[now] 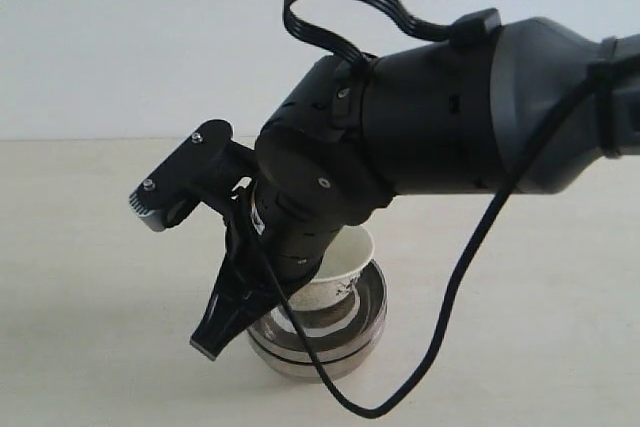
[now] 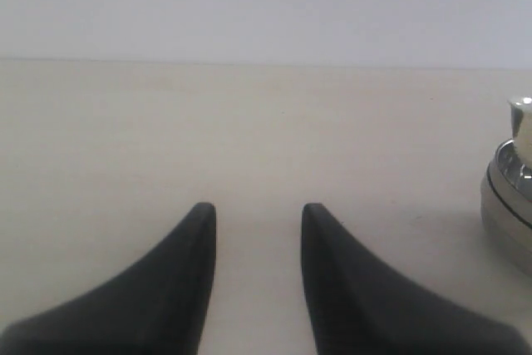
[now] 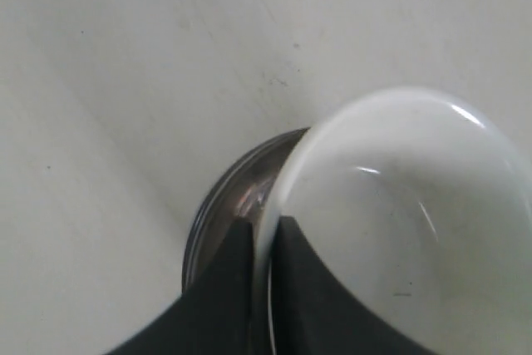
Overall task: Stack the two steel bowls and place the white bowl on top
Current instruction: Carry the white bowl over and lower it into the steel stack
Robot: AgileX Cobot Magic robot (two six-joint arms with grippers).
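Observation:
My right gripper has the white bowl. Next, I let go of it with that gripper down inside the upper steel bowl (image 1: 313,311) (image 3: 332,276) of the nested stack.
The two steel bowls (image 1: 322,350) sit nested on the table, near the front. The white bowl (image 1: 350,253) is held tilted just above the upper one. My right gripper (image 3: 262,225) is shut on the white bowl's (image 3: 407,205) rim, one finger inside and one outside over the steel rim (image 3: 239,185). In the exterior view only its outer finger (image 1: 218,332) shows, beside the stack. My left gripper (image 2: 253,209) is open over bare table, nothing between its fingers. The stack (image 2: 505,205) is at the edge of its view, with a bit of the white bowl (image 2: 522,122) above.
The pale table (image 1: 80,277) runs back to a plain wall. The right arm's bulky wrist (image 1: 400,137) and a black cable (image 1: 470,247) hang over the stack. The left arm is not in the exterior view.

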